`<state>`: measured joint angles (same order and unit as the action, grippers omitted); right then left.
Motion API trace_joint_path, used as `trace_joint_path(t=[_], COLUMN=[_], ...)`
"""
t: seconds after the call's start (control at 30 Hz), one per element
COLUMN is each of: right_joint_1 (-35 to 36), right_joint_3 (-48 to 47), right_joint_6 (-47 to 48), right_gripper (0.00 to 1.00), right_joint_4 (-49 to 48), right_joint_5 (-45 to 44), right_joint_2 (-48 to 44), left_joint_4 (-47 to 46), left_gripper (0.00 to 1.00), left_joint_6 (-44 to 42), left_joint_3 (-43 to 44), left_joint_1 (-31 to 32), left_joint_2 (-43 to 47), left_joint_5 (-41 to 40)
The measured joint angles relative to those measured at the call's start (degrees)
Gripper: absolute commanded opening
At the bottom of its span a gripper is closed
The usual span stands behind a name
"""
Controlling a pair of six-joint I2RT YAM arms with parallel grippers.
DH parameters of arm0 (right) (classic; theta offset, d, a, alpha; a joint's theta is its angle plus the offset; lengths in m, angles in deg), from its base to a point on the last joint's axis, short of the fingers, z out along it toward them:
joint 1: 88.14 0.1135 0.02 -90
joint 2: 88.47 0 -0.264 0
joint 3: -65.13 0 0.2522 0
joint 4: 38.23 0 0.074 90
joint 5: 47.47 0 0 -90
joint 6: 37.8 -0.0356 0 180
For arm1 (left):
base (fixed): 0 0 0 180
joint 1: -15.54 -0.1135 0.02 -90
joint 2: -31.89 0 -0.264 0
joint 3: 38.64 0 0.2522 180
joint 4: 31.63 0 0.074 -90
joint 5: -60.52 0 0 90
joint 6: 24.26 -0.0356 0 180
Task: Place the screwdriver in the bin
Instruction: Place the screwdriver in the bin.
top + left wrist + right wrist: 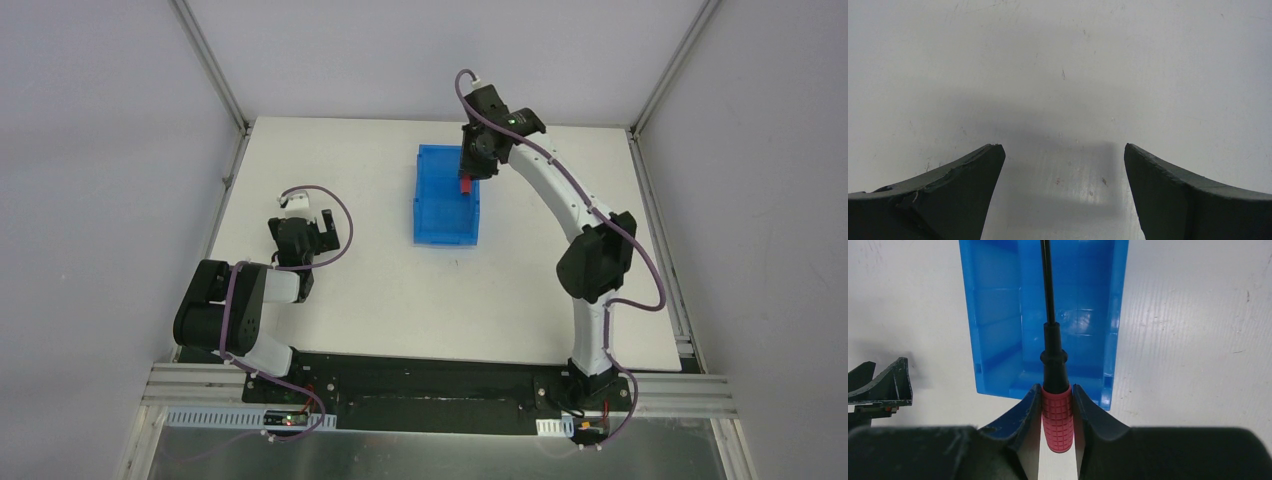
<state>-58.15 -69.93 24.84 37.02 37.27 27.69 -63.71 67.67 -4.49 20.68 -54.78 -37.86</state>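
Next, my right gripper lets go of the screwdriver on the bottom of the blue bin (445, 207) (1063, 336), with its red handle toward the near side of the bin.
My right gripper (1057, 395) is shut on the red ribbed handle of the screwdriver (1056, 417). Its black shaft points away from me, out over the open blue bin (993, 330). In the top view the right gripper (468, 178) hangs over the far right part of the bin (440, 205), and the screwdriver's red handle (465, 186) shows just below the fingers. My left gripper (318, 225) rests low at the left of the table, far from the bin. In its wrist view the left gripper (1063, 150) stands open over bare tabletop.
The white table (380, 290) is bounded by metal frame rails at the left (225, 160) and right (655, 190). Part of my left gripper (883, 387) shows at the left edge of the right wrist view.
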Motion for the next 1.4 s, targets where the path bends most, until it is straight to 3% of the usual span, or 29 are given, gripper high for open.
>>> trace_joint_path(t=[0.6, 1.4], right_joint_1=[6.69, 8.04], right_joint_3=[1.38, 5.92], right_joint_6=[-5.2, -7.52], right_gripper=[0.16, 0.16], right_joint_4=[-2.32, -6.16], right_joint_5=[-9.35, -11.52], right_joint_2=[4.33, 11.45], left_joint_4=[0.0, 0.0], left_gripper=[0.99, 0.99], left_joint_6=[0.0, 0.0], left_joint_3=[0.0, 0.0], left_joint_1=[0.0, 0.0], left_joint_2=[0.0, 0.0], left_joint_5=[0.0, 0.0])
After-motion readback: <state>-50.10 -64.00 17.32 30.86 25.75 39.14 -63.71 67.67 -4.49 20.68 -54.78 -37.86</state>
